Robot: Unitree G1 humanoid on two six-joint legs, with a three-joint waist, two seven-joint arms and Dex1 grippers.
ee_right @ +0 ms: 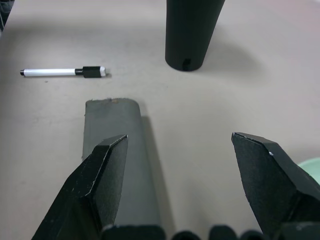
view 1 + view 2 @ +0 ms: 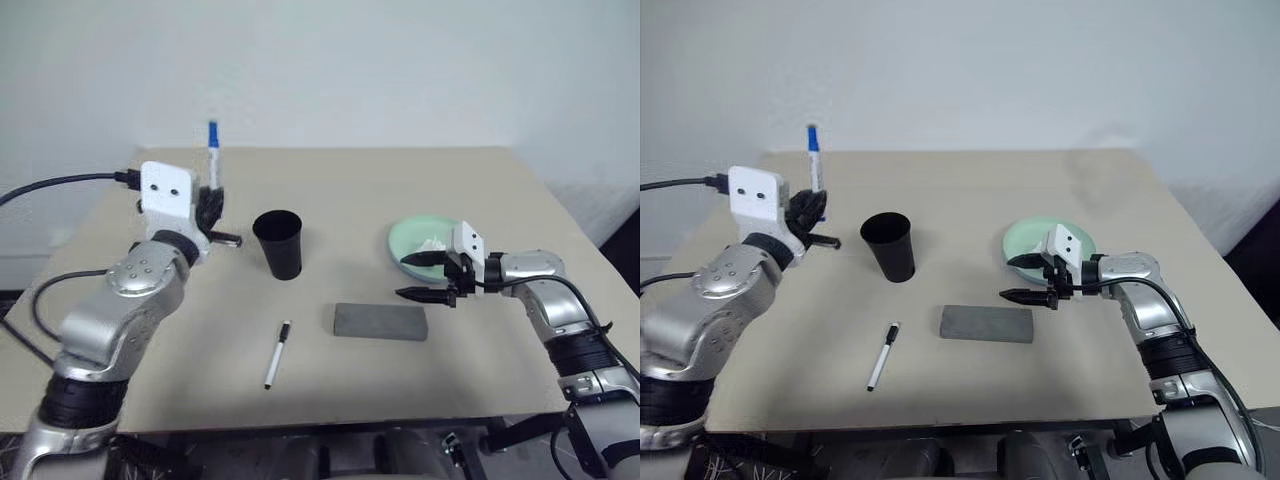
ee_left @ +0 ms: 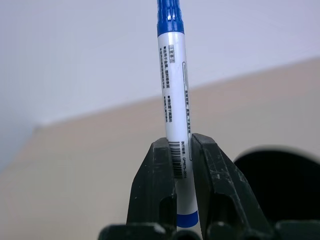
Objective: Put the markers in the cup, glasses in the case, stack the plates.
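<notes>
Next, my left gripper lets go of the blue-capped marker inside the opening of the black cup [image 2: 279,228] [image 3: 285,185].
My left gripper [image 2: 212,205] is shut on the blue-capped marker [image 2: 213,150], which stands upright with its cap on top, raised over the table's far left, left of the black cup [image 2: 279,243]. In the left wrist view both fingers [image 3: 152,185] clamp the marker's white body [image 3: 175,100]. The white marker with the black cap [image 2: 277,353] lies flat nearer the front. The grey case [image 2: 380,321] lies closed at the centre. My right gripper [image 2: 420,277] hovers open just behind the right end of the case, in front of a mint green plate [image 2: 405,238]. The glasses are out of view.
A crumpled white tissue [image 2: 432,244] rests on the green plate. The table's right edge [image 2: 590,250] runs close behind my right arm. Bare tabletop [image 2: 400,185] stretches beyond the cup and the plate to the wall.
</notes>
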